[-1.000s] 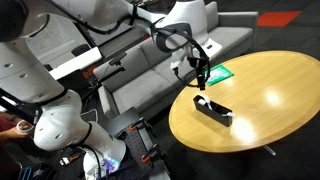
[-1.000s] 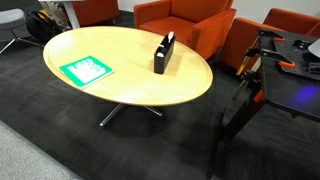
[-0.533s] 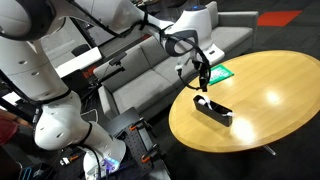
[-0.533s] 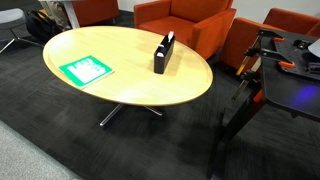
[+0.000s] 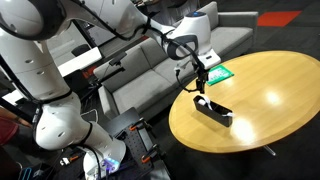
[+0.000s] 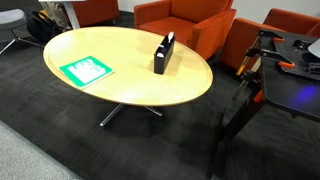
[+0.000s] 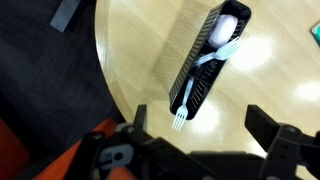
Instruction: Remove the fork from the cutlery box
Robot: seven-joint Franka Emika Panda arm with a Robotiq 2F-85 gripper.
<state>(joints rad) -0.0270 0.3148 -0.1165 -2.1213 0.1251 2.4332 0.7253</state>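
Observation:
The white fork is next, and my gripper should move down to it and close on the fork's teeth [image 5: 228, 118] [image 7: 181, 117] at the near end of the cutlery box.
The cutlery box [image 7: 205, 62] is a small black oblong box lying on the round wooden table [image 7: 130, 50]. It also shows in both exterior views [image 5: 212, 108] [image 6: 162, 53]. A white plastic fork [image 7: 190, 95] lies in the box with its tines sticking out over the near end. Another white utensil [image 7: 224, 30] lies at the far end. My gripper [image 7: 203, 125] is open, its fingers spread on either side above the fork's tines and not touching them. In an exterior view the gripper [image 5: 199, 84] hangs well above the box.
A flat green-and-white packet [image 6: 86, 69] [image 5: 220, 72] lies on the table away from the box, also seen behind the gripper. Orange armchairs [image 6: 185, 20] and a grey sofa [image 5: 140, 80] stand around the table. The table edge [image 7: 105, 70] curves close to the box.
The gripper has come down a little toward the near end of the box. The box, fork and packet have not moved.

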